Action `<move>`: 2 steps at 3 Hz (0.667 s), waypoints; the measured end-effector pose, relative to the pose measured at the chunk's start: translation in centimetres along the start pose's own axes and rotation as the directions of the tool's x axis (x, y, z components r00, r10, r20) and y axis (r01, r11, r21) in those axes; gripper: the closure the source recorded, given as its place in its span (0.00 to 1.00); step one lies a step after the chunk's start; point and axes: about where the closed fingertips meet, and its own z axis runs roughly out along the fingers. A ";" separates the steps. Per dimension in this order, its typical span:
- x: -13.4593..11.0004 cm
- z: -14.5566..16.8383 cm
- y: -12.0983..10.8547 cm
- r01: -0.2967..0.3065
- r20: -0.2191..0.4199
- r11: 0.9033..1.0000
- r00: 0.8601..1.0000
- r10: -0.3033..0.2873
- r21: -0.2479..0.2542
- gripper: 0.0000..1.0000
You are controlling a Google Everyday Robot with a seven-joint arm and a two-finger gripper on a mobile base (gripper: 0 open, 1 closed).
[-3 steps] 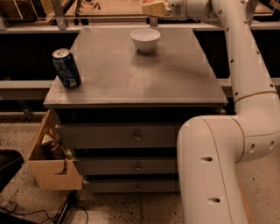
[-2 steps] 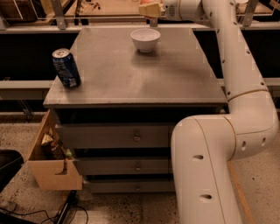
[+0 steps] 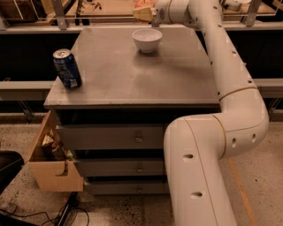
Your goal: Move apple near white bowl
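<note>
Next, my gripper releases the apple inside the white bowl (image 3: 144,36) at the far middle of the top of the grey cabinet.
The white bowl (image 3: 147,39) stands upright at the far middle of the grey cabinet top (image 3: 119,75). My gripper (image 3: 143,12) hovers just behind and above the bowl, at the top edge of the camera view, a little left of the bowl's centre. Its tan fingers (image 3: 140,16) are closed around a reddish round thing, the apple (image 3: 142,3), which is mostly cut off by the frame's top edge. The apple is held in the air, off the cabinet top.
A blue soda can (image 3: 67,68) stands near the left front corner of the cabinet top. My white arm (image 3: 230,84) runs down the right side. An open cardboard box (image 3: 51,165) of items hangs at the cabinet's lower left. Drawers face front.
The gripper with the apple has shifted a little to the left along the far edge, ending behind the bowl. The bowl and the can have not moved.
</note>
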 end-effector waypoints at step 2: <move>4.6 1.6 -2.0 -0.056 -0.042 0.997 0.997 0.059 0.055 1.00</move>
